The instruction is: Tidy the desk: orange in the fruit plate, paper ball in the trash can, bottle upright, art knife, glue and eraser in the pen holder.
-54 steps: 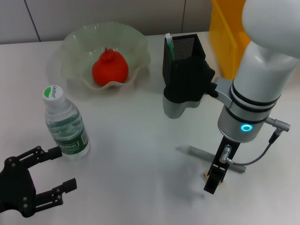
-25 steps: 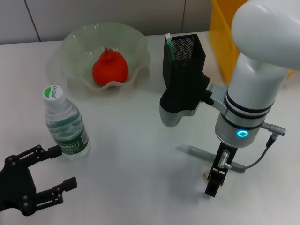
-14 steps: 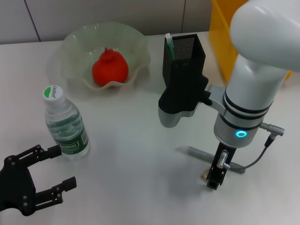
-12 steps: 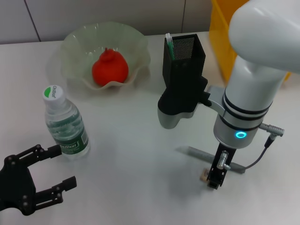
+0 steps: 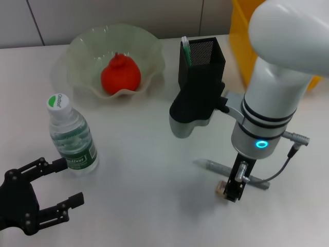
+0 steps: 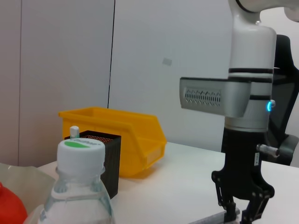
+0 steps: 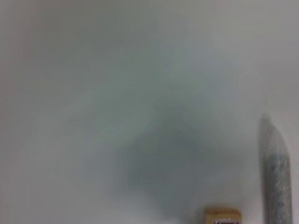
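My right gripper is going to let go of the eraser inside the black mesh pen holder (image 5: 200,53), next to the white-and-green stick.
The orange (image 5: 120,75) lies in the pale-green fruit plate (image 5: 152,45). The bottle (image 5: 72,136) stands upright at the left and also shows in the left wrist view (image 6: 78,186). The black mesh pen holder (image 5: 204,55) holds a white-and-green stick (image 5: 185,47). My right gripper (image 5: 232,194) points down at the table, its fingers closed on the small tan eraser (image 5: 220,189), which also shows in the right wrist view (image 7: 223,216). A grey pen-shaped tool (image 5: 215,167) lies just behind it. My left gripper (image 5: 49,191) is open and empty near the bottle. The paper ball is out of view.
The yellow trash can (image 5: 245,41) stands at the back right, behind the right arm, and shows in the left wrist view (image 6: 126,135) too. The white table (image 5: 144,170) stretches bare between bottle and right gripper.
My right arm has shifted a little left and back. The eraser has moved slightly left with the gripper tip and shows more. The left arm has not moved.
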Tool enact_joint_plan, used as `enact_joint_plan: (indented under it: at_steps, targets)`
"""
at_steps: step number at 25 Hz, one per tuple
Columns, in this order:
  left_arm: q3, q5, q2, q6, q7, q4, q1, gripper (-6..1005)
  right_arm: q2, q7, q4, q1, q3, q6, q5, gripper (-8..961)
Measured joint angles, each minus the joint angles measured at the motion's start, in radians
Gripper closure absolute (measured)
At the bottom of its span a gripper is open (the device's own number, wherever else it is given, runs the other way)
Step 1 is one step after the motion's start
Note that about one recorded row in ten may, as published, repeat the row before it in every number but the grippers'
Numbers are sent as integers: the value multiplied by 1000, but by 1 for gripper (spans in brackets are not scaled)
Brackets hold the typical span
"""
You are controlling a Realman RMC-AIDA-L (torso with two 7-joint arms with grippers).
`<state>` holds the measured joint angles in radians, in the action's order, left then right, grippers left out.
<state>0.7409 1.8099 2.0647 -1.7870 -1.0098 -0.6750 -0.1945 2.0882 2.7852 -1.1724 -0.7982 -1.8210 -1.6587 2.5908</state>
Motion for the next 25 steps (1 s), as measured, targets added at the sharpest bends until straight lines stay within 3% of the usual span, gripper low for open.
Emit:
enact_joint_plan:
  at_steps: [5,14,25]
  targets:
    - [0,0,0,0,1,0,1,201,-4,0,-93,0,33,-47,24,709]
    - [0,0,-1,-4,11,10,2,201,-6,-11,-305,10,214,-81,148,706]
    - [0,0,-1,-4,23,13,4,202,-7,-26,-354,34,298,124,292,703]
